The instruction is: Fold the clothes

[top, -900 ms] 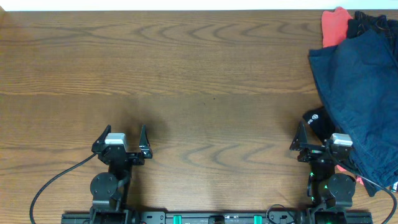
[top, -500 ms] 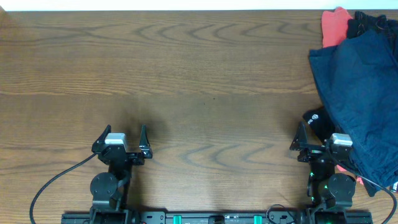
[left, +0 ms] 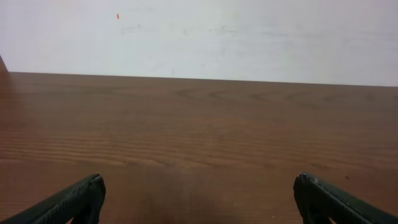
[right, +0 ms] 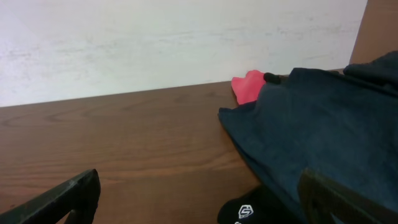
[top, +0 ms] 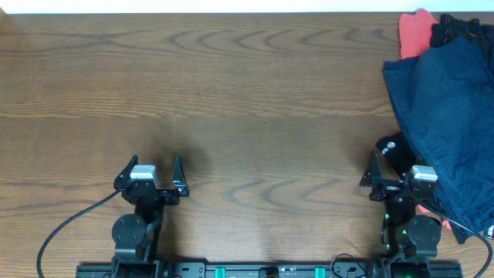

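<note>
My right gripper needs to grab the table-side edge (top: 403,122) (right: 254,164) of the big navy garment, behind the black piece with the white logo.
A pile of clothes lies at the table's right edge. The big navy garment (top: 451,116) is on top, also in the right wrist view (right: 323,130). A coral-red piece (top: 414,31) pokes out at the back, seen in the right wrist view (right: 247,86). A black piece with a white logo (top: 390,148) sticks out by my right gripper, seen in the right wrist view (right: 249,211). My right gripper (top: 394,168) is open and empty, its right finger beside the navy cloth. My left gripper (top: 151,167) is open and empty over bare wood at the front left.
The wooden table (top: 247,100) ends at a white wall at the back. More dark cloth (top: 463,27) lies at the back right corner. Black cables run from both grippers, curving outward to the front edge.
</note>
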